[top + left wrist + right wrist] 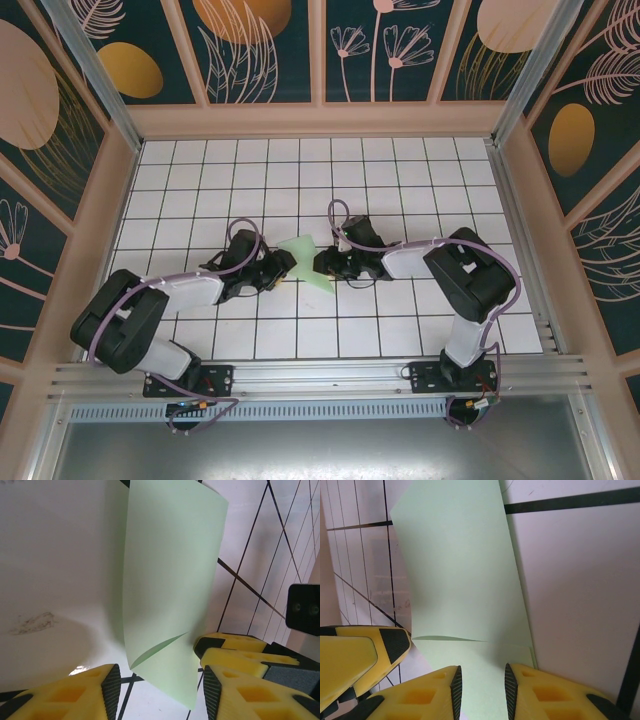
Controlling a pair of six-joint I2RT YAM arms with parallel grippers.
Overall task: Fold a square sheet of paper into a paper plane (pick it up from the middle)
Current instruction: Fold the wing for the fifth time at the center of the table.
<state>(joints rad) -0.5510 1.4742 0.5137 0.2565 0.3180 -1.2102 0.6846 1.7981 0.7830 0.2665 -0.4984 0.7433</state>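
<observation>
The paper's near end lies flat under both right fingers; I should open, turn and pinch the paper's side edge (424, 654).
The square sheet of paper (305, 256) is pale mint green and lies partly folded in the middle of the white grid table, between the two grippers. In the left wrist view the sheet (170, 570) has a loose flap, and its lower corner lies between the jaws of my left gripper (157, 680). They stand well apart and neither pad touches it. My right gripper (482, 680) stands over the sheet's other end (460, 575), jaws a narrow gap apart, with the paper running beneath both fingers. From above, the left gripper (284, 268) and right gripper (322, 264) nearly meet. No paper plane shape shows.
The white grid table (300, 330) is walled by wooden panels on the left, right and back. An aluminium rail (320, 375) with both arm bases runs along the near edge. The right gripper's yellow fingers (235, 650) sit close beside the left gripper.
</observation>
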